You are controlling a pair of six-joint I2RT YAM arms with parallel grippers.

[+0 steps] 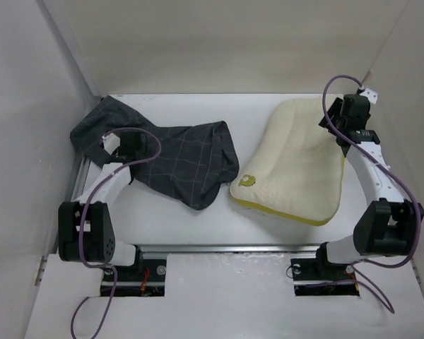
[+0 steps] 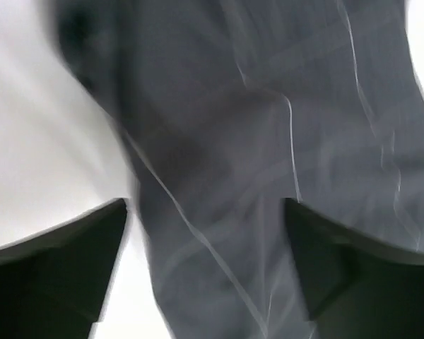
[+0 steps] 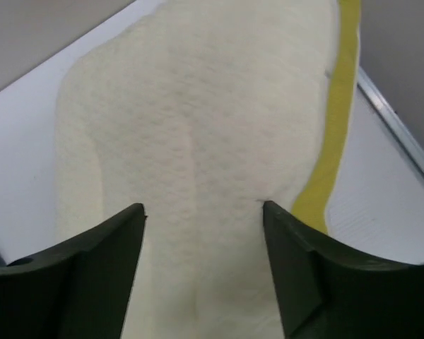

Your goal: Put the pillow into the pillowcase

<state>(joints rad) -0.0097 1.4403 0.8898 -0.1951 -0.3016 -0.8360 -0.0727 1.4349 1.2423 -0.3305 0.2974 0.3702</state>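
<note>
Next, my left gripper grabs the top layer's edge (image 1: 212, 148) at the opening of the dark grey checked pillowcase, at the end facing the pillow's logo.
The cream pillow (image 1: 293, 162) with its yellow edge and small yellow logo lies flat on the right half of the table. The dark grey checked pillowcase (image 1: 177, 159) lies crumpled on the left half, its near corner close to the pillow's logo end. My left gripper (image 1: 127, 147) is open, low over the pillowcase's left part; the left wrist view shows the blurred fabric (image 2: 268, 141) between the spread fingers (image 2: 71, 261). My right gripper (image 1: 343, 120) is open over the pillow's far right end, its fingers (image 3: 311, 268) well above the cream surface (image 3: 198, 127).
White walls enclose the table on the left, back and right. A metal rail (image 1: 226, 248) runs along the table's near edge, and another shows in the right wrist view (image 3: 403, 134). Purple cables loop off both arms.
</note>
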